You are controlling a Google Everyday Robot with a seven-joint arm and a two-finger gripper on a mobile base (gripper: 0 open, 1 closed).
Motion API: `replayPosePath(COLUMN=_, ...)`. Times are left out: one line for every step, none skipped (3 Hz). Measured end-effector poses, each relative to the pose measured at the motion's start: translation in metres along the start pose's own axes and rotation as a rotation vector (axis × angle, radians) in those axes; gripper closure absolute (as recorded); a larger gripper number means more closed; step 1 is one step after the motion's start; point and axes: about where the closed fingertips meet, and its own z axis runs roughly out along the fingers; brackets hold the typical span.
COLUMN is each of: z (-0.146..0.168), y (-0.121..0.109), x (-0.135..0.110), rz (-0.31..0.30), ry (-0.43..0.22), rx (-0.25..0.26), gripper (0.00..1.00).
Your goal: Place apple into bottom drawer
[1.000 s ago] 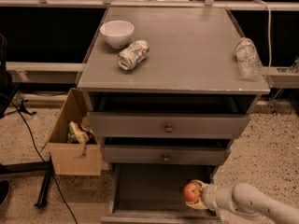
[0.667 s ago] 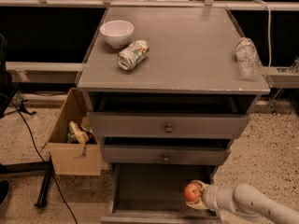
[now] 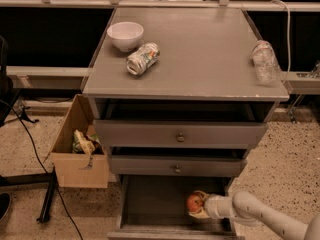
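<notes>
My gripper is going to release the apple near the middle of the open bottom drawer's grey bottom [image 3: 188, 202].
The red-orange apple [image 3: 194, 202] is low inside the open bottom drawer [image 3: 150, 204], at its right side over the dark grey floor. My gripper [image 3: 198, 204] reaches in from the lower right on a white arm and its fingers are closed around the apple. Whether the apple rests on the drawer floor or hangs just above it I cannot tell. The two knobbed drawers above are each pulled out slightly.
On the cabinet top [image 3: 200, 49] stand a white bowl [image 3: 125, 35], a crushed can [image 3: 142, 58] and a clear plastic bottle [image 3: 263, 60]. An open cardboard box [image 3: 80, 149] with trash sits on the floor left of the cabinet, beside black cables.
The gripper with the apple has moved down and to the left, staying in the right part of the bottom drawer. Nothing else has moved.
</notes>
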Motion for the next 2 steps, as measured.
replayPosePath(z=0.0, y=0.0, x=0.0, rz=0.0, ry=0.0, rx=0.0, gripper=1.0)
replayPosePath(z=0.014, y=-0.004, x=0.013, rz=0.026, ry=-0.009, rx=0.002, gripper=1.0)
